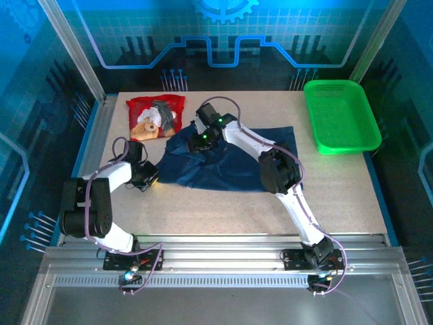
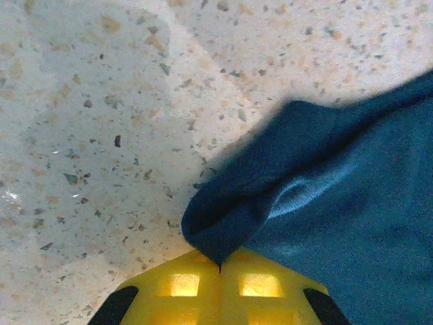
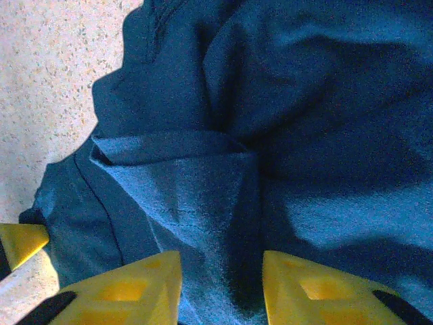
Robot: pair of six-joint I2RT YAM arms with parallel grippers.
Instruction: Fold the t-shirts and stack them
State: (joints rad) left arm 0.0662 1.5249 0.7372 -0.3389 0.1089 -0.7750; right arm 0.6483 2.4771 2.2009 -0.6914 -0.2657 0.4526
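My right gripper should pinch the t-shirt's raised fold (image 3: 199, 193), as the navy t-shirt is bunched near its back edge, and hold it in place while my left gripper pulls the t-shirt's corner.
The navy t-shirt (image 1: 233, 162) lies crumpled and spread across the middle of the table. The red t-shirt (image 1: 155, 116), with its teddy-bear picture up, lies folded at the back left. My left gripper (image 1: 152, 178) is low at the navy shirt's near-left corner. In the left wrist view its yellow fingers (image 2: 183, 284) are shut on a tip of navy cloth (image 2: 230, 223). My right gripper (image 1: 201, 141) is over the shirt's back-left part. In the right wrist view the right gripper (image 3: 222, 274) stands open, astride a raised fold of navy cloth (image 3: 196, 196).
A green mesh basket (image 1: 342, 145) stands at the back right. Bare speckled tabletop (image 1: 338, 189) lies to the right of and in front of the navy shirt. A metal frame rail runs along the table's near edge by the arm bases.
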